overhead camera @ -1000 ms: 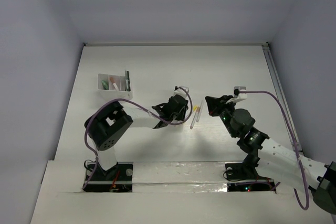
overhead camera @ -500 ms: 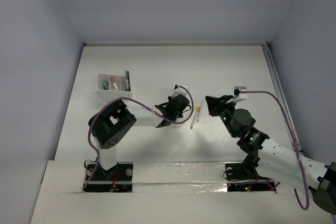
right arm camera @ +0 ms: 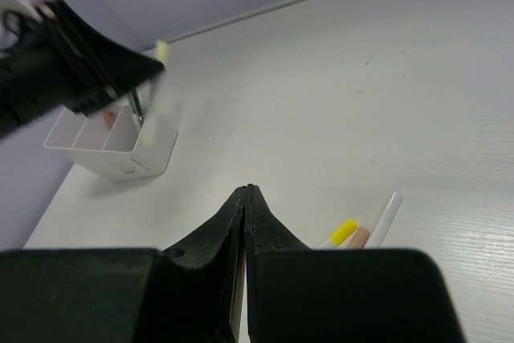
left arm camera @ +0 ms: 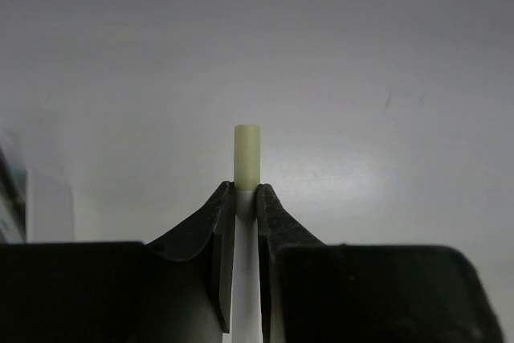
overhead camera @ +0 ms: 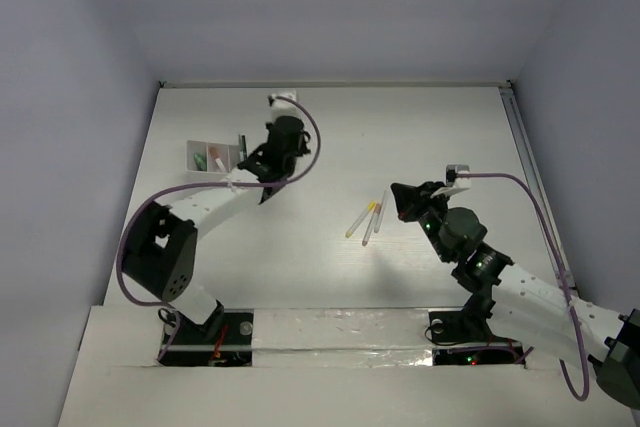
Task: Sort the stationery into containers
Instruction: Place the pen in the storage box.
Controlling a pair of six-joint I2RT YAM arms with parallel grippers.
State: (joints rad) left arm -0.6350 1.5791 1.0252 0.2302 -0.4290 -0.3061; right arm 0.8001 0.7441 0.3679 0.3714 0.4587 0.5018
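Observation:
I should use my left gripper to let go of the white pen in the tray compartment (overhead camera: pixel 237 159) (left arm camera: pixel 11 216), beside the green and pink pieces.
My left gripper (overhead camera: pixel 252 165) is shut on a white pen with a pale yellow-green cap (left arm camera: pixel 247 154), which sticks out past the fingertips. It hovers by the right end of the white compartment tray (overhead camera: pixel 213 157), also in the right wrist view (right arm camera: pixel 112 144). The tray holds green and pink pieces and a dark pen. Three pens lie mid-table: a yellow-capped one (overhead camera: pixel 360 219), a tan-capped one (right arm camera: pixel 359 237) and a white one (overhead camera: pixel 372 228). My right gripper (overhead camera: pixel 400 201) is shut, just right of them, with nothing seen in it.
The table's back wall edge (overhead camera: pixel 330 84) runs behind the tray. A metal rail (overhead camera: pixel 525 162) lines the right side. The left arm's purple cable (overhead camera: pixel 310 137) loops above the tray area.
My left arm has swung from the pens in the middle up and left to the tray, carrying the yellow-green-capped pen. The right arm has not moved.

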